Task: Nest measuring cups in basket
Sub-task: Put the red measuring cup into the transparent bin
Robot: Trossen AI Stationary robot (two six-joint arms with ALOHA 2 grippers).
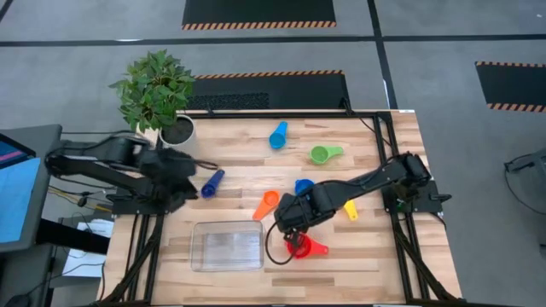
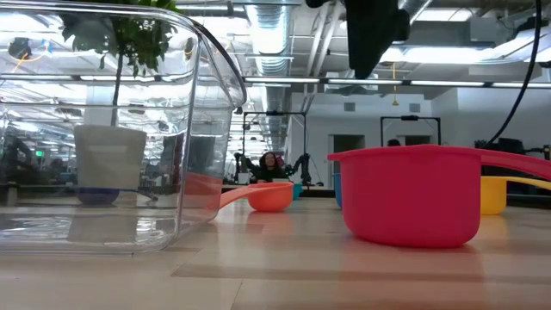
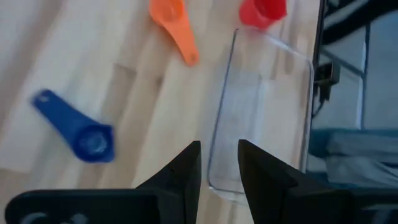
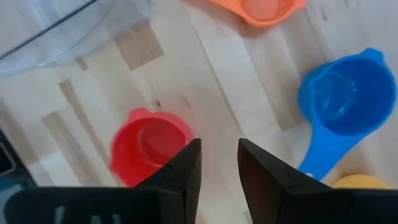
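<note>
I go to the red cup next with my right gripper and close it on the cup's rim (image 1: 304, 237) (image 4: 189, 135), on the side facing the blue cup.
The clear basket (image 1: 226, 246) stands near the table's front edge. To its right the red cup (image 1: 300, 247) sits upright on its base, its handle toward the right edge. My right gripper (image 1: 290, 230) hangs open above the bare wood between the red cup (image 4: 152, 146) and the blue cup (image 4: 345, 93), pointing down and touching nothing. The orange cup (image 1: 266, 205), yellow cup (image 1: 351, 210), green cup (image 1: 324, 153) and light blue cup (image 1: 278, 135) lie scattered farther back. My left gripper (image 1: 189, 183) is open at the table's left, beside the dark blue cup (image 3: 78, 134).
A potted plant (image 1: 158, 94) in a white pot stands at the table's far left corner. A black cable (image 1: 277, 251) loops beside the red cup. Bare wood lies in front of the red cup and to the right of it.
</note>
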